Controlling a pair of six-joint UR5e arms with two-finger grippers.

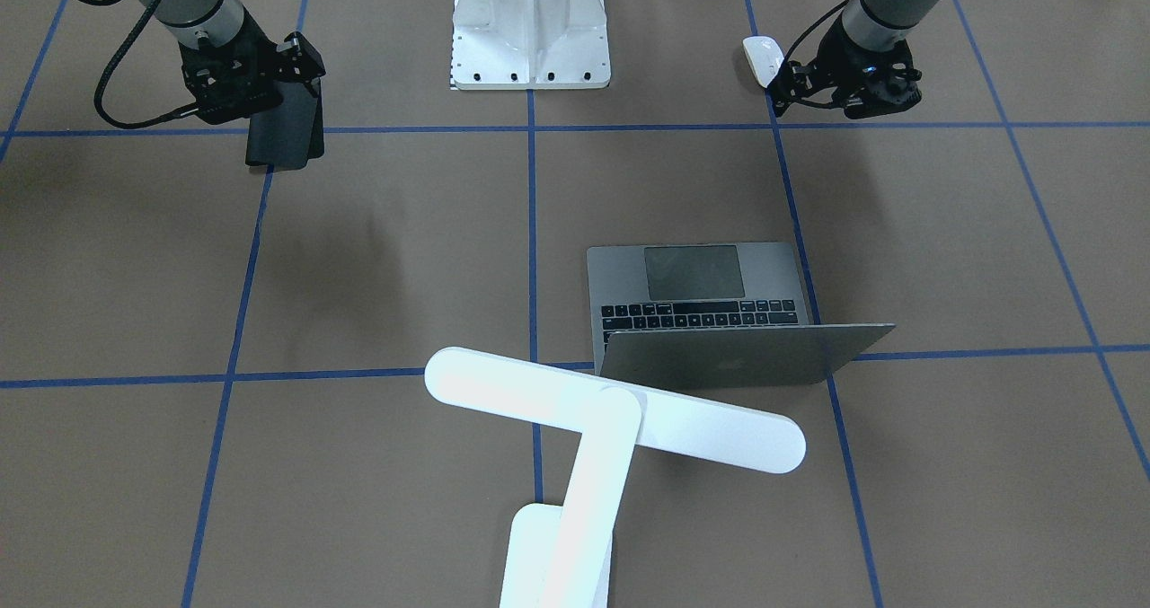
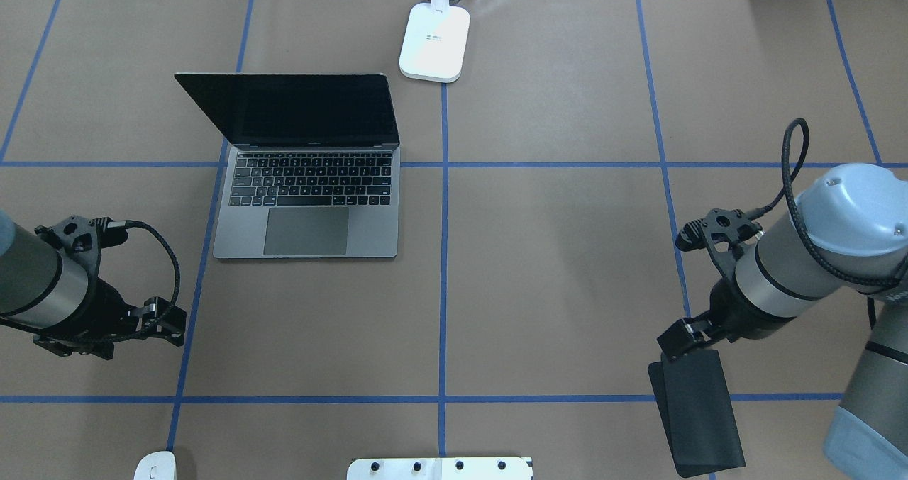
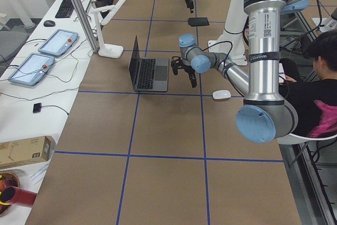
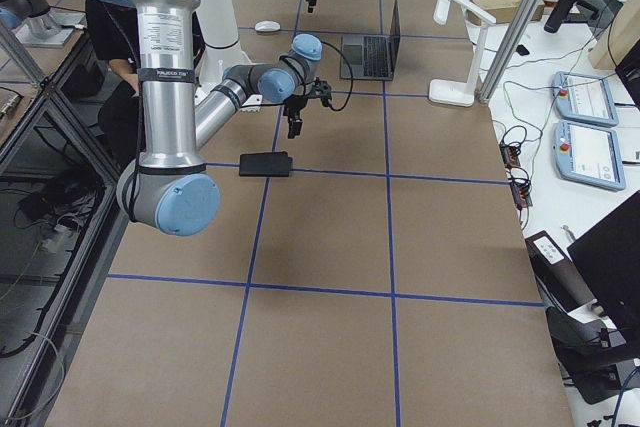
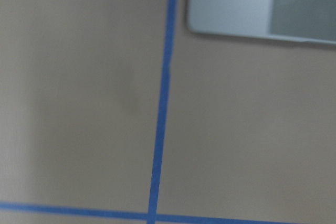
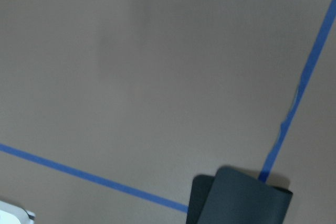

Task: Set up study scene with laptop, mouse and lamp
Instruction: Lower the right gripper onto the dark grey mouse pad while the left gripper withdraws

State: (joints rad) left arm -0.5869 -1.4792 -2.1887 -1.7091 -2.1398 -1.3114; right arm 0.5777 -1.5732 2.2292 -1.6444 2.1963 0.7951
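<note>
The robot's right gripper should close on the folded side of the black pad (image 1: 254,122), the side that is away from the white pedestal.
The grey laptop (image 2: 305,210) stands open left of the table's centre, screen toward the far edge; its corner shows in the left wrist view (image 5: 231,3). The white lamp's base (image 2: 434,40) stands at the far middle, and its bar head (image 1: 611,410) hangs over the laptop's lid side. The white mouse (image 1: 762,58) lies at the robot's near left edge, also seen in the overhead view (image 2: 154,466). My left gripper (image 2: 164,324) hovers empty beside the mouse, nearer the laptop. My right gripper (image 2: 679,339) hovers empty at the far end of a black pad. Neither gripper's fingers show clearly.
A black rectangular pad (image 2: 699,412) lies folded over at the near right, also in the right wrist view (image 6: 239,200). A white ribbed metal pedestal (image 1: 530,24) stands at the robot's edge in the middle. Blue tape lines grid the brown table (image 2: 553,267). An operator sits beside the table.
</note>
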